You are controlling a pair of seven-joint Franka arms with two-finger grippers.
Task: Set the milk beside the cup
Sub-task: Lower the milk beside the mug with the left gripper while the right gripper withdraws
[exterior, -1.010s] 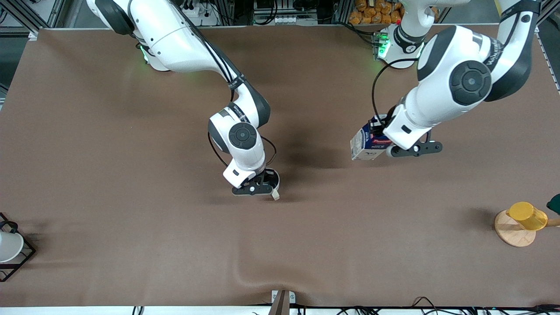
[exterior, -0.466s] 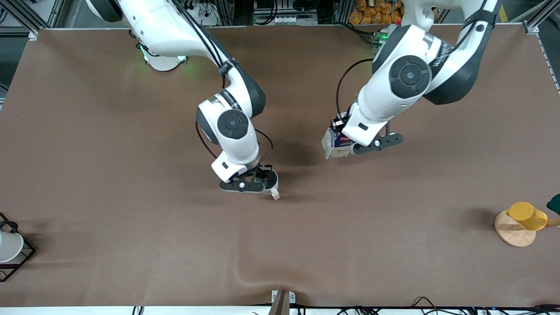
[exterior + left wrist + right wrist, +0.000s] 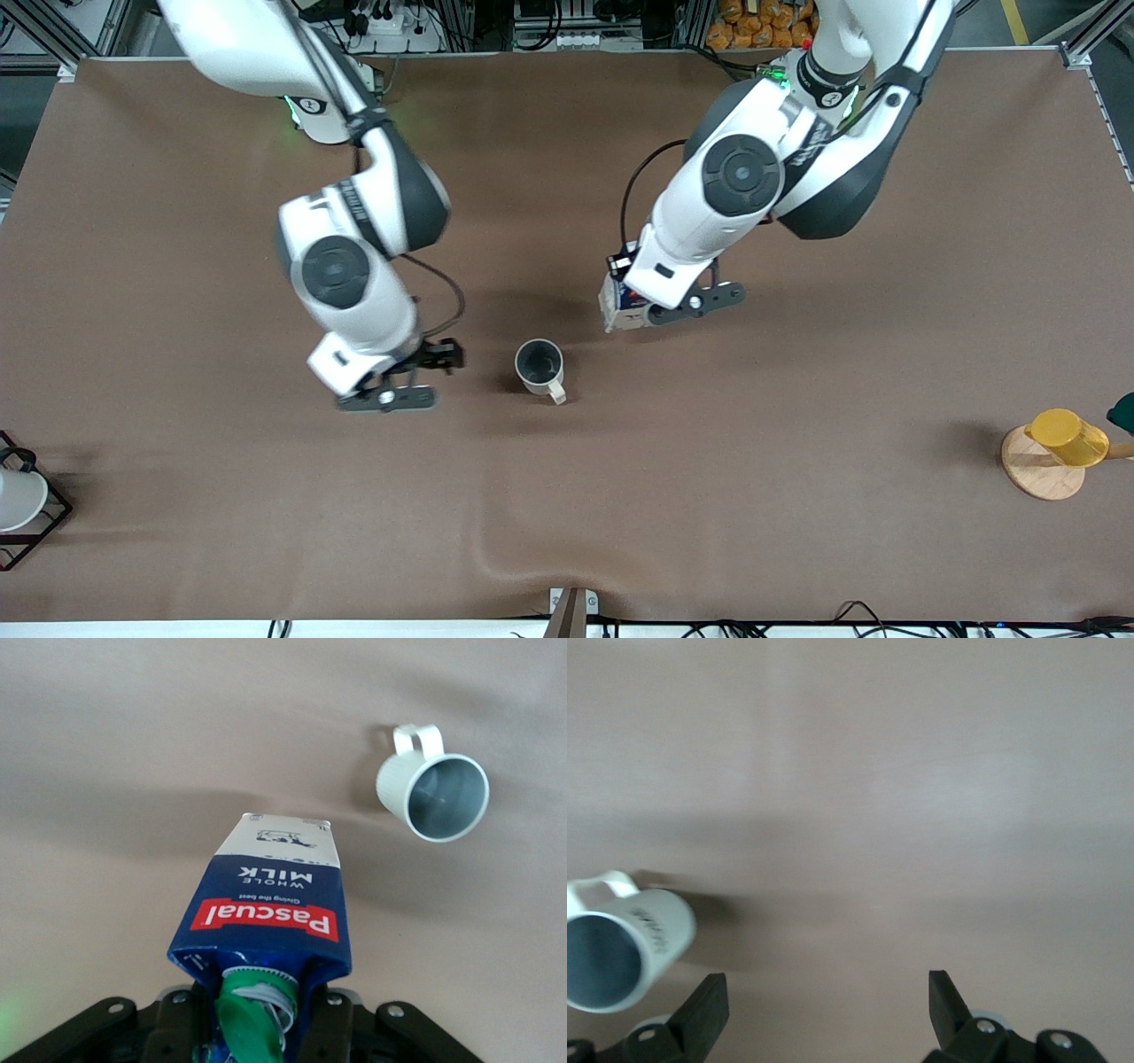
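Next, I release the milk from my left gripper on the table (image 3: 550,334) (image 3: 409,859) beside the cup, opposite the cup's handle.
The cup (image 3: 539,365), an off-white mug with a grey interior, stands upright on the brown table with its handle toward the front camera. It also shows in the left wrist view (image 3: 434,797) and the right wrist view (image 3: 620,948). My left gripper (image 3: 631,303) is shut on the milk (image 3: 617,308), a blue carton with a red label and green cap (image 3: 266,912). It holds the milk tilted above the table, a short way from the cup toward the left arm's end. My right gripper (image 3: 437,376) is open and empty (image 3: 824,992), beside the cup toward the right arm's end.
A yellow cup (image 3: 1067,436) hangs on a wooden mug stand at the left arm's end. A white cup in a black wire rack (image 3: 18,501) is at the right arm's end. The cloth has a wrinkle (image 3: 496,558) near the front edge.
My right gripper has let go of the cup and moved away toward the right arm's end. My left gripper has carried the milk closer to the cup.
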